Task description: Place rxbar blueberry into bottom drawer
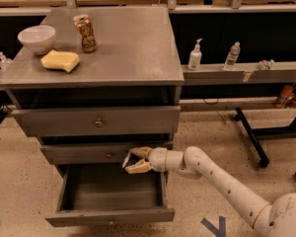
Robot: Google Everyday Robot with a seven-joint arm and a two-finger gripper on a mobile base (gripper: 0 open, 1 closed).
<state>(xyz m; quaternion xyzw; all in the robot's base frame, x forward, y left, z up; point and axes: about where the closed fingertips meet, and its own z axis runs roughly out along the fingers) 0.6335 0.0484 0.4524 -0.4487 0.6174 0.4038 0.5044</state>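
Next, my gripper lets go of the rxbar blueberry inside the bottom drawer [142, 182], near the side closest to my arm. The bar is still held above the drawer floor.
The bottom drawer [110, 215] of the grey cabinet stands pulled open, and its inside looks bare. My gripper [131, 161] reaches in from the right and hovers just above the drawer's back right part, under the middle drawer [103, 152]. It is shut on the rxbar blueberry [129, 160], a small dark bar with a pale patch that shows between the cream fingers [139, 152]. The bar is held in the air, above the drawer floor.
On the cabinet top [128, 48] stand a white bowl [37, 37], a yellow sponge [60, 60] and a drink can [85, 32]. Bottles [195, 56] sit on a shelf to the right. A black stand leg [250, 136] lies on the floor at right.
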